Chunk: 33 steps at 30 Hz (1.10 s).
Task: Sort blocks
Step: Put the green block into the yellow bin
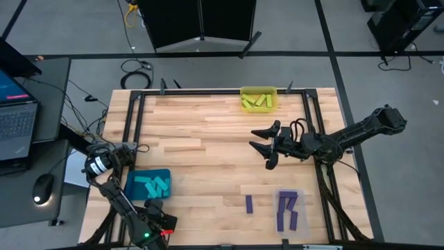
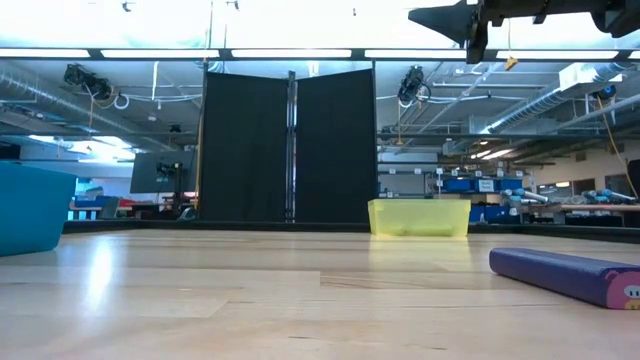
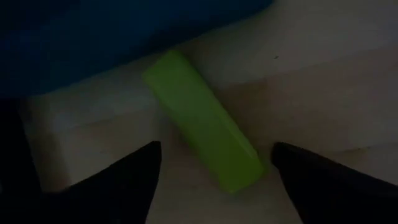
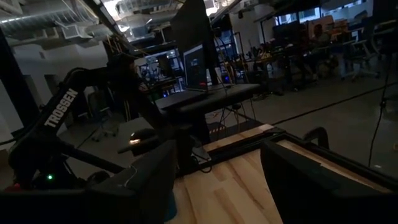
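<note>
The yellow-green block lies slanted between the left gripper's fingers, so the robot should straighten it with them and grip its end (image 3: 239,168) away from the teal bin.
A yellow-green block (image 3: 202,124) lies flat on the table beside the teal bin (image 1: 148,184), which holds several cyan blocks. My left gripper (image 3: 216,147) points down over this block, open, one finger on either side of it with a gap to each. In the high view the left arm hides the block. My right gripper (image 1: 254,139) hangs open and level above the table's middle right, holding nothing. The yellow bin (image 1: 258,98) at the far edge holds yellow-green blocks. The clear bin (image 1: 290,208) holds purple blocks. One purple block (image 1: 249,203) lies on the table beside it.
A black frame (image 1: 132,125) runs along the table's left, far and right sides. A laptop (image 1: 15,114) and a mouse (image 1: 43,187) sit on a side table at the left. Bare wood (image 1: 208,160) lies between the bins.
</note>
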Available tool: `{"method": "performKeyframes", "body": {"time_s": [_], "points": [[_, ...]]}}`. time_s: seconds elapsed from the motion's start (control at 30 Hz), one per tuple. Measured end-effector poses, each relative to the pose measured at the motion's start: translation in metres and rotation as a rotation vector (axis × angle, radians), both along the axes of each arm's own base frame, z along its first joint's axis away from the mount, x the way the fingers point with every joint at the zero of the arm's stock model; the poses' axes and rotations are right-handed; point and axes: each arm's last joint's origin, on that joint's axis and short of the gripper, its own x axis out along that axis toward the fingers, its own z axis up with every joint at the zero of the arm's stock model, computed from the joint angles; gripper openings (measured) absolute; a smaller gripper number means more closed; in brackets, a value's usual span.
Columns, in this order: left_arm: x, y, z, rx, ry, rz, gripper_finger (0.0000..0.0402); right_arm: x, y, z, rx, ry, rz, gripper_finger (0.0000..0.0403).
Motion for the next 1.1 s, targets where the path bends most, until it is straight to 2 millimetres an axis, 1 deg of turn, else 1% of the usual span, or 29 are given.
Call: {"method": "performKeyframes", "body": {"time_s": [0.07,0.17,0.33,0.6,1.1], "points": [[0.001,0.001,0.0,0.001,-0.002,0.007,0.0334,0.0,0.0,0.0,-0.001,0.001,-0.002,0.0242],[0.004,0.004,0.0,0.004,0.002,0.025,0.0338,0.0,0.0,0.0,-0.002,0.001,-0.002,0.0242],[0.009,0.008,-0.001,-0.017,0.014,0.064,0.0326,0.0,0.0,0.0,-0.007,0.004,-0.003,0.0242],[0.011,0.009,-0.001,-0.033,0.027,0.095,0.0301,0.0,0.0,-0.001,-0.041,0.019,-0.006,0.0242],[0.009,0.015,-0.012,-0.045,0.019,0.107,0.0297,0.0,0.001,-0.001,-0.053,0.024,0.033,0.0242]]}}
